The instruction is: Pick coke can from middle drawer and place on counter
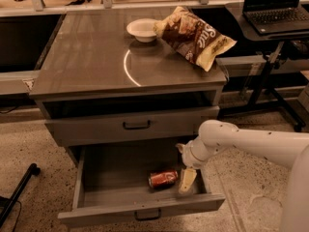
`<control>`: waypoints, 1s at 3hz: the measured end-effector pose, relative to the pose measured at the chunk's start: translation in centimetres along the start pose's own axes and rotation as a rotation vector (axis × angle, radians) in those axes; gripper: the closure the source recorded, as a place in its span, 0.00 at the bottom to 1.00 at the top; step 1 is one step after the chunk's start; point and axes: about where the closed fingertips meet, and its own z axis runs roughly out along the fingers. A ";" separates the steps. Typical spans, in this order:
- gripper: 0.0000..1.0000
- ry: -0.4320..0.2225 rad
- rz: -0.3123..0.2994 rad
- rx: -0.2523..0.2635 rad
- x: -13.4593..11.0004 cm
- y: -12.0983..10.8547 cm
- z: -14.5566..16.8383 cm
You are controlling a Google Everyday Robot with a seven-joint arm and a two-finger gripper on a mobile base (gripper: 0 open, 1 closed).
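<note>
The robot's gripper should next move to the coke can's end (173, 178) nearest the white arm and close there, so that the can's other end stays sticking out.
The coke can (162, 179) lies on its side on the floor of the open drawer (96, 187), the bottom one, pulled out. My gripper (186, 180) hangs from the white arm coming in from the right, inside the drawer just right of the can, with one cream finger (187, 181) pointing down next to the can's end. The counter (91, 57) is the glossy grey-brown cabinet top above, with a curved white reflection.
A white bowl (143, 29) and a brown-and-cream chip bag (194, 36) sit at the counter's back right. The drawer above (135, 125) is closed. A dark desk with a laptop (275, 11) stands to the right. A black leg (17, 197) lies on the floor at left.
</note>
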 end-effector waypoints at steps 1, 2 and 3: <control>0.00 0.001 -0.039 -0.003 0.0 -0.5 1.2; 0.00 -0.002 -0.082 0.009 -0.1 -1.1 2.2; 0.00 -0.014 -0.124 0.024 -0.1 -1.7 3.5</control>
